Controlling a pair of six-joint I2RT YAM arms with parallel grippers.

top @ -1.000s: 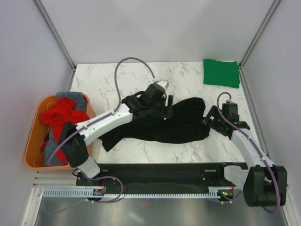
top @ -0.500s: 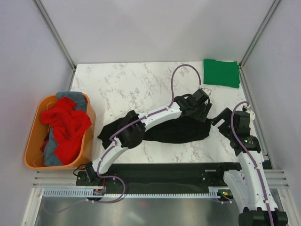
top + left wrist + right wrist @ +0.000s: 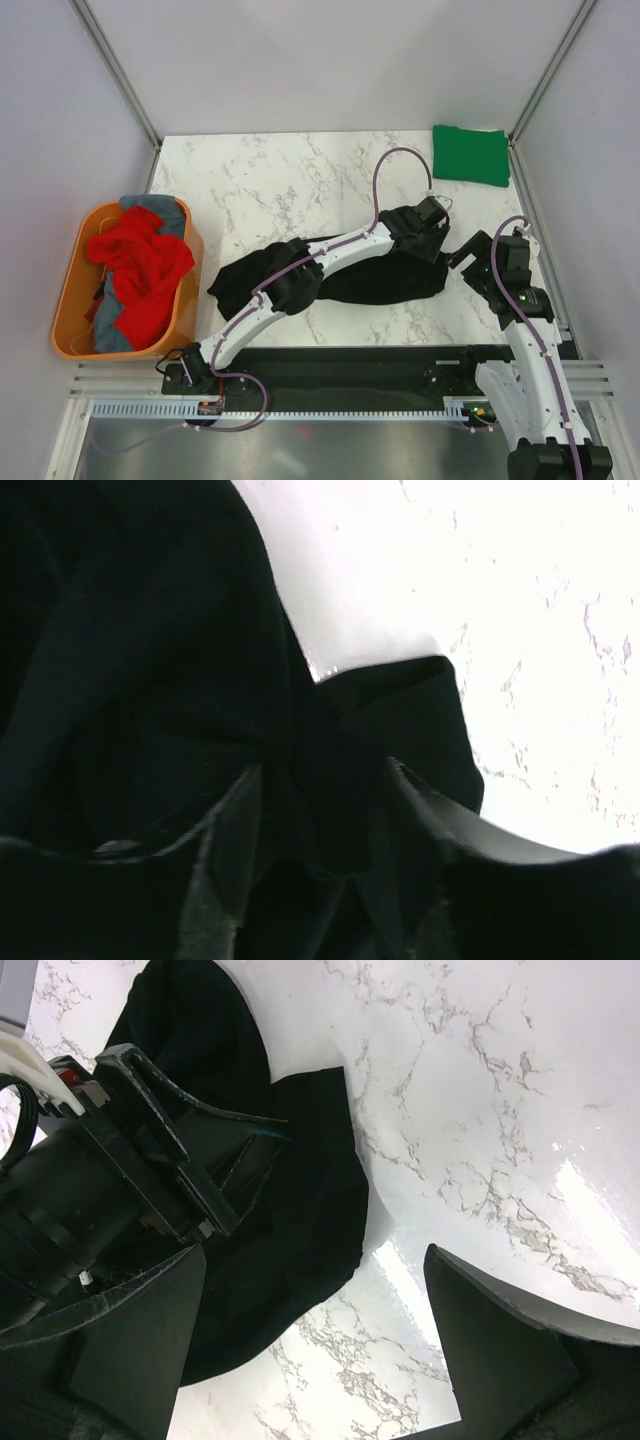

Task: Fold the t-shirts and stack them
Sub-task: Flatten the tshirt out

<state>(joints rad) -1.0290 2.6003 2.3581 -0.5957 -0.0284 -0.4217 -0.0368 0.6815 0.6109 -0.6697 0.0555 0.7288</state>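
The black t-shirt's upper fold is bunched over the t-shirt's end beside the robot's right gripper, so the left gripper needs to pinch that fold point(image 3: 318, 835) and pull it toward the tub.
The black t-shirt point(image 3: 380, 280) lies crumpled across the middle of the table. My left arm reaches over it, and my left gripper point(image 3: 432, 238) is down on its right end. In the left wrist view my left gripper point(image 3: 322, 772) has its fingers apart with a bunched fold of black cloth point(image 3: 150, 660) between them. My right gripper point(image 3: 468, 256) is wide open and empty just right of the shirt's right edge point(image 3: 300, 1190), above bare table point(image 3: 315, 1265). The green t-shirt point(image 3: 470, 155) lies folded at the far right corner. The red t-shirt point(image 3: 140, 265) and the grey one point(image 3: 150, 206) are heaped in the tub.
The orange tub point(image 3: 190, 285) stands off the table's left edge. The marble table point(image 3: 260, 180) ends at frame posts at the back corners. My left arm point(image 3: 110, 1175) fills the left of the right wrist view.
My left arm swung right from the shirt's middle to its right end and has settled lower onto the cloth. My right arm rose a little and now holds still.
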